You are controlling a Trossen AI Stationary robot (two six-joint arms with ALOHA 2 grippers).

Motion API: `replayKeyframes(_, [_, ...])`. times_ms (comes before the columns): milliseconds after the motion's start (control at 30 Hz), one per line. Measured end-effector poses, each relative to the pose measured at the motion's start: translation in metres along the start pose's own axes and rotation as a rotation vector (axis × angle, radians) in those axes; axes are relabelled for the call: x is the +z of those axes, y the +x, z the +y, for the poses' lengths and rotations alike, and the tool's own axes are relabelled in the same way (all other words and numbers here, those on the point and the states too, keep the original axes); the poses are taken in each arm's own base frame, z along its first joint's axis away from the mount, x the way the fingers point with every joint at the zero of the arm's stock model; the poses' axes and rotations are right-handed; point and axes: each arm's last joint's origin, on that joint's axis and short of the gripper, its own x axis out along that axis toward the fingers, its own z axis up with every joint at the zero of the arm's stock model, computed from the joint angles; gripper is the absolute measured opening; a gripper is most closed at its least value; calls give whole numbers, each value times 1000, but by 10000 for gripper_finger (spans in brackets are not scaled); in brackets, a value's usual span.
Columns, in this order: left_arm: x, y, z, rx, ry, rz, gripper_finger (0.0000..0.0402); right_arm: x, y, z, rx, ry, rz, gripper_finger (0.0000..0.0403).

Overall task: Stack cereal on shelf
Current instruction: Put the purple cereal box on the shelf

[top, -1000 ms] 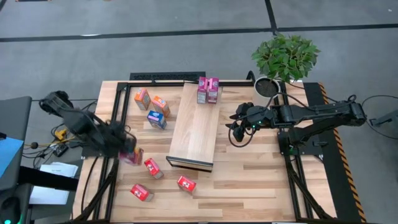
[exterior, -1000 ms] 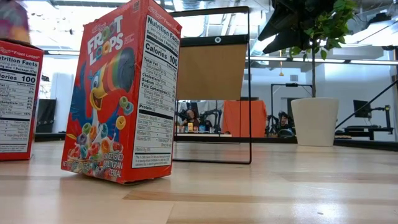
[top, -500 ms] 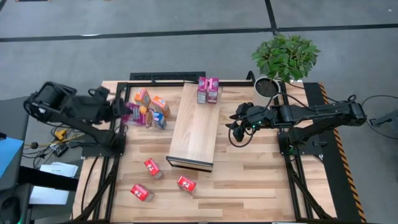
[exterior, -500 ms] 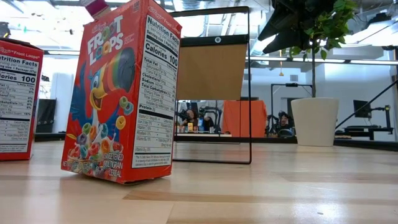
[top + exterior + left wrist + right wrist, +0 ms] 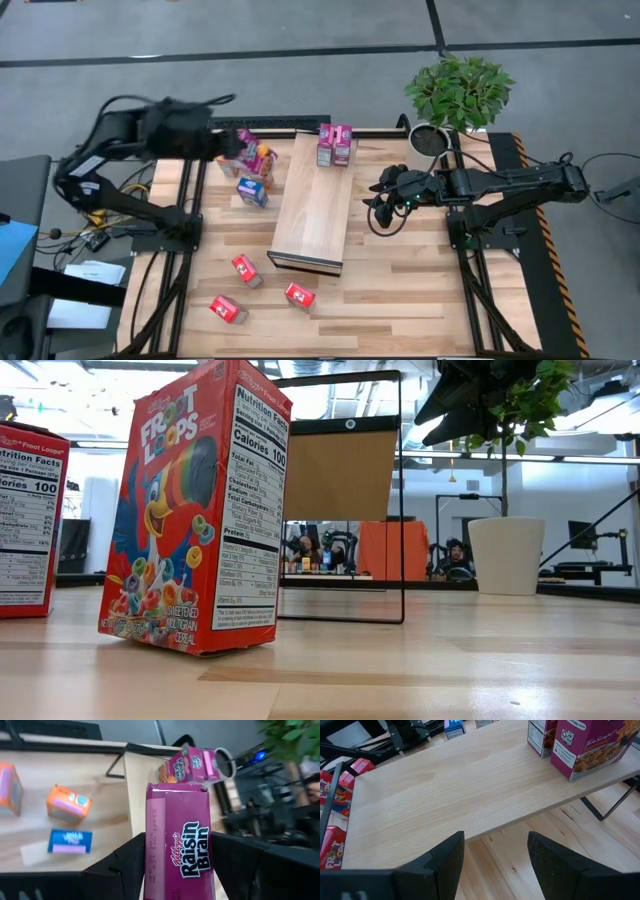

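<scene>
My left gripper should release the Raisin Bran box on the shelf (image 5: 303, 154) (image 5: 144, 777) next to the magenta boxes, toward the blue box.
In the high view my left gripper (image 5: 243, 148) hangs above the table's far left, over two orange cereal boxes (image 5: 262, 158), and is shut on a magenta Raisin Bran box (image 5: 180, 820). A blue box (image 5: 251, 192) lies beside the shelf (image 5: 315, 200), a long pale wooden board raised on legs. Two magenta boxes (image 5: 334, 145) stand on the shelf's far end. Three red boxes (image 5: 246, 270) stand on the near table. To the right of the shelf my right gripper (image 5: 380, 200) waits open, with nothing between its fingers (image 5: 495, 865). My left gripper pinches the magenta box between its two fingers (image 5: 127, 865), one on each long side (image 5: 150, 855), at the box's near end. The fingers lie along the box and slant downward. The box is lifted clear of the table, and its far end (image 5: 177, 787) sticks out ahead of the fingers.
A potted plant (image 5: 455, 95) stands at the table's far right corner. The shelf rests on a black metal frame (image 5: 400, 500). In the low view a red Froot Loops box (image 5: 195, 510) stands close by. The shelf's middle and near top (image 5: 470, 785) is bare wood.
My left gripper has risen from the table's near left and swung toward the far edge and the shelf, turning as it went. It stayed shut on the magenta box, which now hangs clear above the orange boxes.
</scene>
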Motion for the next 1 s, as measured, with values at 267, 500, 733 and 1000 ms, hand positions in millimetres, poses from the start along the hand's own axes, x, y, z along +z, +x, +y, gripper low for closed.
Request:
replayKeyframes(267, [29, 76, -16, 97, 137, 59, 190, 0, 0, 0, 0, 1, -1, 245])
replayKeyframes(500, [44, 147, -20, 145, 207, 96, 190, 0, 0, 0, 0, 1, -1, 245])
replayKeyframes(733, [47, 201, -15, 208, 249, 116, 190, 0, 0, 0, 0, 0, 0, 245])
replayKeyframes(1000, [45, 225, -15, 233, 283, 107, 190, 0, 0, 0, 0, 1, -1, 245])
